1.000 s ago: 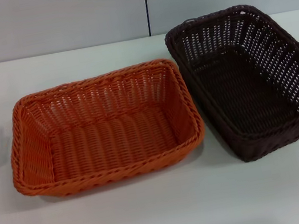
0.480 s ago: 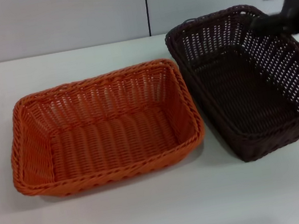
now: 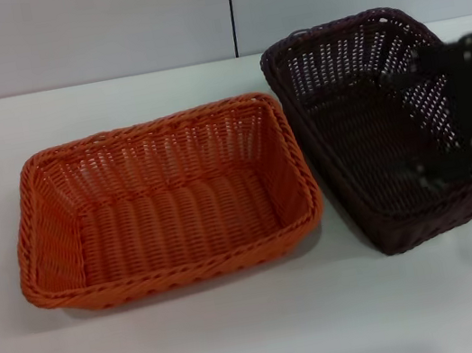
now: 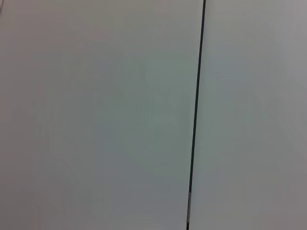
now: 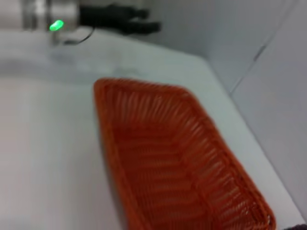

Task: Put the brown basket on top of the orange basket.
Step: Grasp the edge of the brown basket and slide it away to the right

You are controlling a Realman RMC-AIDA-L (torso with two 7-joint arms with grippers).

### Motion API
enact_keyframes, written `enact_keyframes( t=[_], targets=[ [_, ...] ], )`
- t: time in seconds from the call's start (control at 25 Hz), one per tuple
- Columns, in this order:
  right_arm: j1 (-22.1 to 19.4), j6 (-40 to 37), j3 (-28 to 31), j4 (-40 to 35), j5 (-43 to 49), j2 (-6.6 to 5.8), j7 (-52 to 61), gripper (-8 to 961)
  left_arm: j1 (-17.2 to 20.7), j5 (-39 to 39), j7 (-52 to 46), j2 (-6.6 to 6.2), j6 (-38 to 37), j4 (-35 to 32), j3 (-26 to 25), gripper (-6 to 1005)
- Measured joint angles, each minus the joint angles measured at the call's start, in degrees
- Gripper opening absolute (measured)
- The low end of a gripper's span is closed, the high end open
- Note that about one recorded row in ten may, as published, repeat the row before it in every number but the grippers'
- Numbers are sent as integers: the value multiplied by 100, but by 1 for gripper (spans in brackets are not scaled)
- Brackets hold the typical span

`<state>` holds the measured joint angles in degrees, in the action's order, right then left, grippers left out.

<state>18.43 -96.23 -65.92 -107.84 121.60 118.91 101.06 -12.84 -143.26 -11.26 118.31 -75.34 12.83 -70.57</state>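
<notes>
My right gripper is going to close on the near-side rim [image 3: 461, 195] of the brown basket, toward that basket's corner farther from the orange basket.
The orange basket [image 3: 167, 202] sits on the white table at centre left, open side up; it also shows in the right wrist view [image 5: 177, 158]. The brown basket [image 3: 333, 104] stands right beside it on the right, close to its right rim. My right gripper [image 3: 451, 125] is a blurred dark shape over the right half of the brown basket, still above its right wall. My left gripper [image 5: 127, 21] is out of the head view; it shows far off in the right wrist view, beyond the orange basket, beside an arm with a green light [image 5: 56, 25].
The white table [image 3: 246, 339] has bare surface in front of and to the left of the baskets. A pale wall with a dark vertical seam [image 3: 232, 8] stands behind the table; the left wrist view shows only this wall [image 4: 96, 115].
My right gripper has come down from the upper right corner onto the right side of the brown basket. The baskets have not moved.
</notes>
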Motion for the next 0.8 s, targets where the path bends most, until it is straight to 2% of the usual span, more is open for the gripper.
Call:
enact_keyframes(
  t=[0.44, 0.8],
  targets=[
    [376, -915, 208, -178, 772, -41, 584, 823, 54, 10, 0, 17, 2, 5, 4, 777],
    [504, -1126, 464, -59, 1009, -60, 677, 823, -1, 21, 4, 16, 139, 39, -28, 777]
  ],
)
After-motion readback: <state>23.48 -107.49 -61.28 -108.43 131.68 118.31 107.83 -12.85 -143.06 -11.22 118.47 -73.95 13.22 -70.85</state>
